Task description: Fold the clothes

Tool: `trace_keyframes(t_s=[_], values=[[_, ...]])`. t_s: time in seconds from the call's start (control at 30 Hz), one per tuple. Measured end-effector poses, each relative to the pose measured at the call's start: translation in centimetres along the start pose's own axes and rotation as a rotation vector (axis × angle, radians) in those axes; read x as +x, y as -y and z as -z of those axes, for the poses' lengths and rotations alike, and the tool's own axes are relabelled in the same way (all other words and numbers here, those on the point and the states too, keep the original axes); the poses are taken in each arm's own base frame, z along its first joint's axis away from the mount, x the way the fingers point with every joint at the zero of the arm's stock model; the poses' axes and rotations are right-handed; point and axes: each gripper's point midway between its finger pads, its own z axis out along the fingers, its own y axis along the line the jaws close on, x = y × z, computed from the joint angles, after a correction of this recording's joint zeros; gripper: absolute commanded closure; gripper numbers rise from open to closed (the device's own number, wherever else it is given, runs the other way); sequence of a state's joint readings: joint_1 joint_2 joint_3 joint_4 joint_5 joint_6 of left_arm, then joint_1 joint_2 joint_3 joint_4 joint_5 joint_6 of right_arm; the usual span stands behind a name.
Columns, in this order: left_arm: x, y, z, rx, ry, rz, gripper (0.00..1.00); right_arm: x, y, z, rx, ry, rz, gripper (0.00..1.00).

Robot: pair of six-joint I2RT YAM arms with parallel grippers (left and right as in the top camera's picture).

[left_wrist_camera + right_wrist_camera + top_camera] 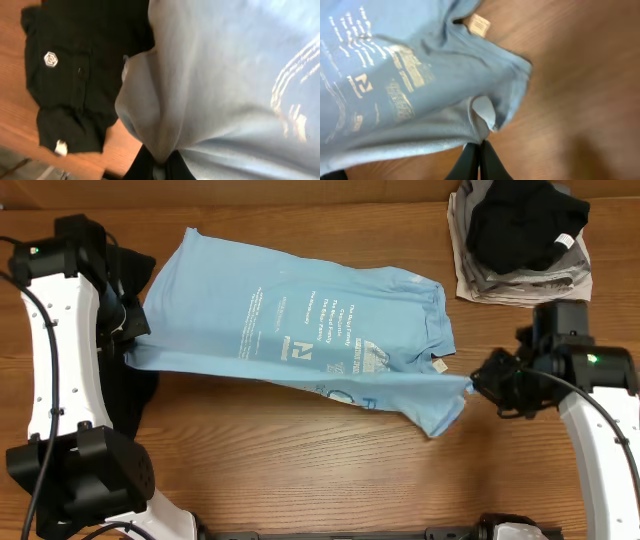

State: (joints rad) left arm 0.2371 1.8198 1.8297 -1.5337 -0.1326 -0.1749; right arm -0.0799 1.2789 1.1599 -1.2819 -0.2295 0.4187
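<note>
My left gripper is to let go of the light blue T-shirt's edge on the shirt's own cloth (160,323), close beside the black garment.
A large light blue T-shirt (300,330) with white lettering is stretched across the middle of the table, lifted between both arms. My left gripper (130,345) is shut on its left edge; in the left wrist view the cloth (210,85) bunches into the jaws (164,162). My right gripper (478,385) is shut on the shirt's right edge near the collar; the right wrist view shows the fold (420,90) pinched in the jaws (481,145). A black garment with a small white logo (70,75) lies under the left arm (135,395).
A stack of folded grey and black clothes (520,240) sits at the back right corner. The wooden table (300,470) runs along the front. Cables run along both arms.
</note>
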Motion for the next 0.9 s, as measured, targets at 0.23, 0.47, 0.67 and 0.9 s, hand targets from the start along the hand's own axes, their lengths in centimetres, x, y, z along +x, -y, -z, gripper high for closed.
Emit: trace_keyframes(t_s=[0.23,0.47,0.67,0.9], values=[[-3.0,0.9,-3.1,0.015,0.107,0.015,0.96,-1.9,-3.3,-3.9,-0.024,-0.007,0.115,0.96],[-4.0,1.6,-7.4,0.019,0.152,0.022,0.96,-3.3,-4.8,-8.1,-0.012,-0.026,0.169,0.96],[-6.2,2.2,-8.9,0.032,0.208,0.042,0.96,-5.2,-5.3,-8.9,-0.013,0.041,0.187,0.96],[-7.0,3.2,-12.0,0.054,0.174,0.04,0.96,-5.9,-4.9,-8.8,0.016,0.076,0.189,0.96]])
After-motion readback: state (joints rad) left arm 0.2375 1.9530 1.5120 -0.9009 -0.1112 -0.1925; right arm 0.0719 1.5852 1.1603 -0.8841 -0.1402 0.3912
